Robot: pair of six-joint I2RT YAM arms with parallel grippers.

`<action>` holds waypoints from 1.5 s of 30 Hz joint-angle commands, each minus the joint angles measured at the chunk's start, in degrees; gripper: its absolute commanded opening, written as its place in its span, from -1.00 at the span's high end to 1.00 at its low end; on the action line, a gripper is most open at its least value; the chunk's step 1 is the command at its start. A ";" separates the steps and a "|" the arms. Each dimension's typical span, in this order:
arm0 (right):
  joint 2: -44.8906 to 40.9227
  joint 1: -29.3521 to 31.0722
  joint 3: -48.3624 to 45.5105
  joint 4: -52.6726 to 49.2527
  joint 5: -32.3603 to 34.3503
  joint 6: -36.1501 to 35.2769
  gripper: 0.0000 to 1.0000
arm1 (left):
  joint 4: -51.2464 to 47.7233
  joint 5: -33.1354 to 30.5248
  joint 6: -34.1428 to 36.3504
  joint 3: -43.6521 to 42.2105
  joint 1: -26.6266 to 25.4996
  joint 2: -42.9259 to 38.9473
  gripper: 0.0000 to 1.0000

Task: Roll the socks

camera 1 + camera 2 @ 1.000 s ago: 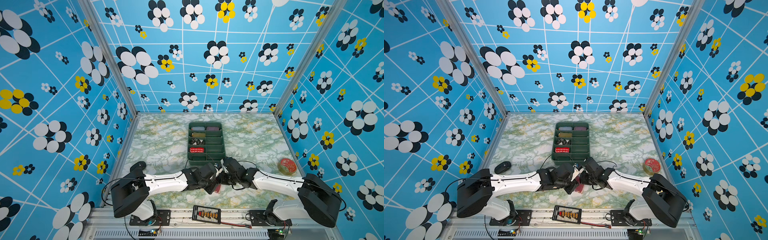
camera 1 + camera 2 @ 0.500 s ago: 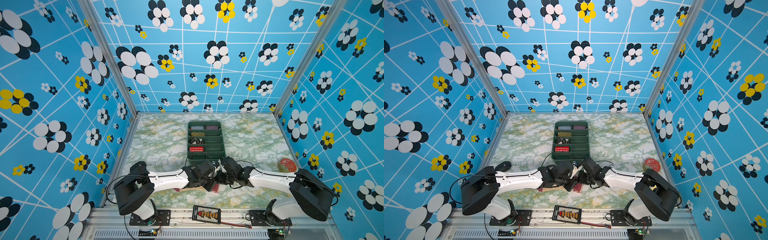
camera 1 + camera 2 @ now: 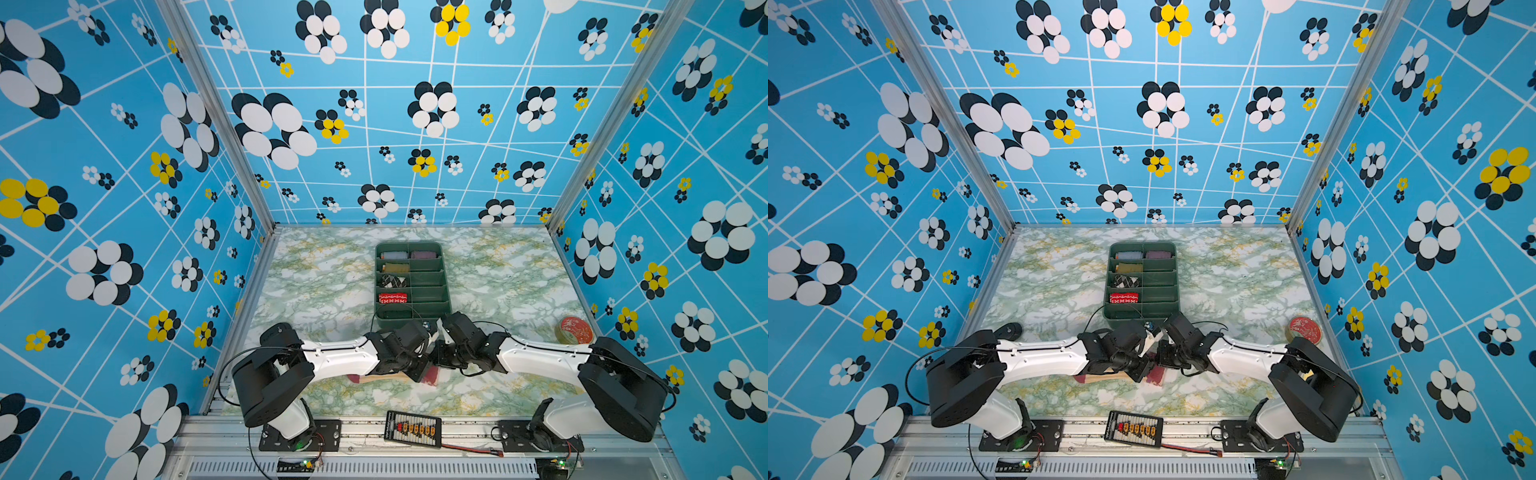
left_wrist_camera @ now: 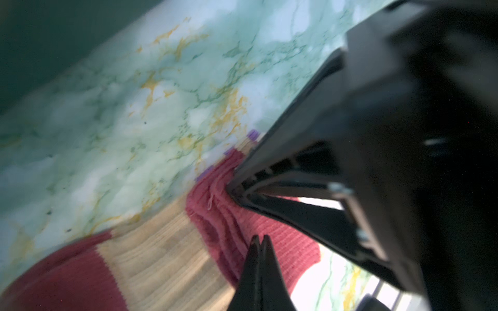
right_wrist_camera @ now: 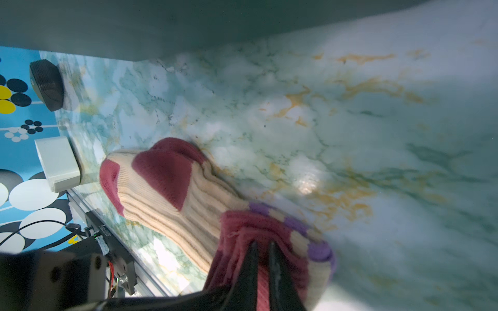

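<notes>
My right gripper holds the inner fold of the red cuff beside my left gripper's fingers. So my right gripper should back away and take the purple-striped edge [image 5: 318,252].
The socks [image 3: 388,378] [image 3: 1104,378] lie flat near the table's front edge, pale ribbed cream with dark red toe, heel and cuff. Both arms cover much of them in both top views. The cuff end [image 5: 237,229] is bunched up, with purple stripes beside it. My right gripper [image 5: 260,245] [image 3: 435,365] is shut on a fold of that red cuff, and red fabric shows between its fingers. My left gripper [image 4: 260,238] [image 3: 419,374] is shut, its tips resting on the red cuff [image 4: 283,242] right beside the right gripper's tip [image 4: 233,188].
A green divided tray [image 3: 445,305] [image 3: 1177,305] with several sock rolls stands just behind the grippers. A red round tin [image 3: 573,330] sits at the right edge. A black puck [image 3: 1011,330] [image 5: 47,84] lies at the left edge, and a black board [image 3: 411,428] is on the front rail.
Both arms' elbows have swung inward a little. The two grippers have stayed close together at the cuff end of the socks.
</notes>
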 commanded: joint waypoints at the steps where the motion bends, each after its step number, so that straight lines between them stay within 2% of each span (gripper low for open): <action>1: 0.09 -0.82 0.43 -0.81 1.14 -0.53 0.73 | -2.70 1.25 -0.40 -1.08 0.52 1.46 0.96; 8: -2.77 -1.17 0.81 -1.89 1.06 -1.11 0.62 | -3.82 1.61 -0.48 -0.81 0.75 3.10 0.96; 14: -10.57 -1.17 -0.29 -6.80 2.27 -1.51 0.50 | -3.86 1.96 -0.70 -1.05 1.10 3.11 0.96; 19: -16.62 -1.21 -4.33 -8.94 2.04 0.75 0.43 | -3.39 2.14 -1.09 -1.71 1.54 2.29 0.96; 25: -21.66 -1.19 -10.14 -5.64 0.77 5.07 0.35 | -2.63 2.22 -1.71 -2.63 2.16 1.04 0.93; 32: -18.86 -0.57 -9.88 -5.17 -0.76 5.87 0.33 | -2.72 2.66 -2.10 -2.91 2.20 0.93 0.93; 45: -11.67 3.02 -9.89 2.63 -1.03 9.27 0.33 | -1.58 4.06 -2.68 -4.03 2.21 1.78 0.94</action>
